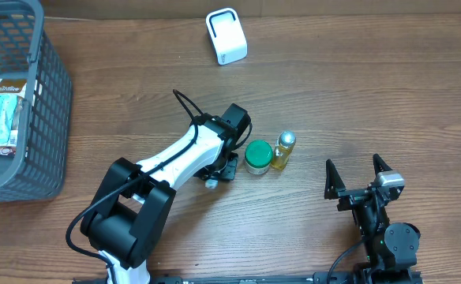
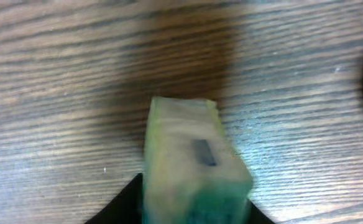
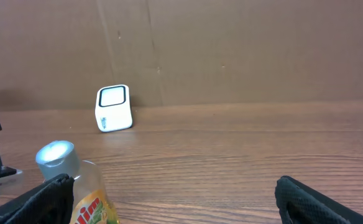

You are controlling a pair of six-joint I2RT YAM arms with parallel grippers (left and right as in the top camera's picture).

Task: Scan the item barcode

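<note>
The pale green item is still held in my left gripper, apart from the green-lidded jar, so my left gripper should carry it over and set it down beside the jar point(image 1: 241, 167) before letting go.
In the left wrist view a blurred, pale green box-shaped item point(image 2: 191, 155) with a small dark mark on its face stands between my left gripper's point(image 2: 194, 190) black fingers point(image 2: 127, 204). They press on both its sides just above the wooden table. From overhead the left gripper point(image 1: 224, 164) points down at mid-table and hides the item. A white scanner point(image 1: 226, 36) stands at the far edge, also in the right wrist view as the scanner point(image 3: 114, 108). My right gripper point(image 1: 358, 178) rests near the front right, open wide and holding nothing.
A green-lidded jar point(image 1: 257, 156) and a yellow bottle with a silver cap point(image 1: 282, 150) stand just right of the left gripper. The bottle point(image 3: 76, 186) sits by the right gripper's left finger. A grey basket point(image 1: 49, 102) holding packets fills the left edge.
</note>
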